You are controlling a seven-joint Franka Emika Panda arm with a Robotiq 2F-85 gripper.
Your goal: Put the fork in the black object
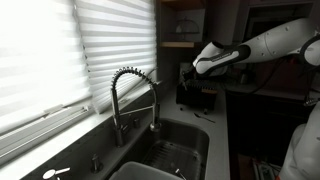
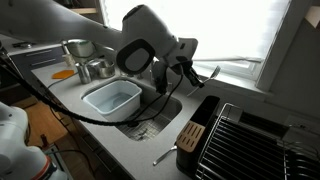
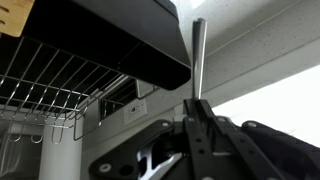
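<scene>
Next, my gripper lets go of the fork inside the black object (image 1: 204, 87) (image 3: 140, 38), toward the black object's end away from the slotted wooden piece.
My gripper (image 3: 197, 106) is shut on the fork (image 3: 198, 55), a thin silvery stem that sticks out straight past the fingertips. In the wrist view the black object (image 3: 115, 35), a black box-shaped holder, fills the upper left, just beside the fork's tip and apart from it. In both exterior views the gripper (image 1: 197, 70) (image 2: 187, 67) hangs in the air beyond the sink. The fork (image 2: 207, 74) shows as a pale sliver at its tip. The black object (image 1: 196, 95) stands just below the gripper, and it also shows by the dish rack (image 2: 189, 148).
A coiled-spring steel faucet (image 1: 135, 95) stands at the sink (image 1: 190, 135), under the window blinds. A pale blue tub (image 2: 110, 97) sits in the sink. A silvery wire dish rack (image 2: 240, 140) is next to the holder. A loose utensil (image 2: 165, 157) lies on the counter. Metal pots (image 2: 92, 68) stand behind.
</scene>
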